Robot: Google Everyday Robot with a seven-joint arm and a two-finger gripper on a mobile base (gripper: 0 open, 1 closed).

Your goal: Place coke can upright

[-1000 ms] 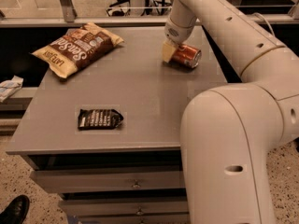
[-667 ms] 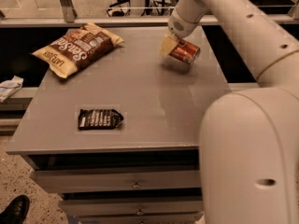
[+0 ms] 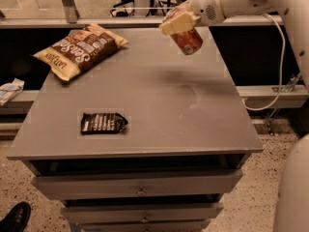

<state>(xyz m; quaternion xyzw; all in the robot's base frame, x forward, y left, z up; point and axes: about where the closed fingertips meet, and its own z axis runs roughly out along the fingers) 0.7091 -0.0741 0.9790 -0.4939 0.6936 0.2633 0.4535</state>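
Observation:
The coke can, still tilted in the air above the table, will be let go upright by my gripper on the bare grey table (image 3: pixel 174 82) across from the chip bag.
The coke can (image 3: pixel 187 40) is a red-orange can, held tilted in the air above the far right part of the grey table (image 3: pixel 159 105). My gripper (image 3: pixel 179 22) is shut on the can's upper end, with a cream-coloured finger (image 3: pixel 175 23) across it. The white arm reaches in from the upper right. The can's lower end points down and to the right, clear of the tabletop.
A brown-and-tan chip bag (image 3: pixel 79 50) lies at the far left of the table. A small black snack packet (image 3: pixel 103 123) lies near the front left. Drawers (image 3: pixel 140 185) sit below the tabletop. A black shoe (image 3: pixel 14 217) is at the lower left on the floor.
The gripper has lifted the can off the tabletop and raised it, turning it from lying on its side towards upright. The arm has pulled back to the right.

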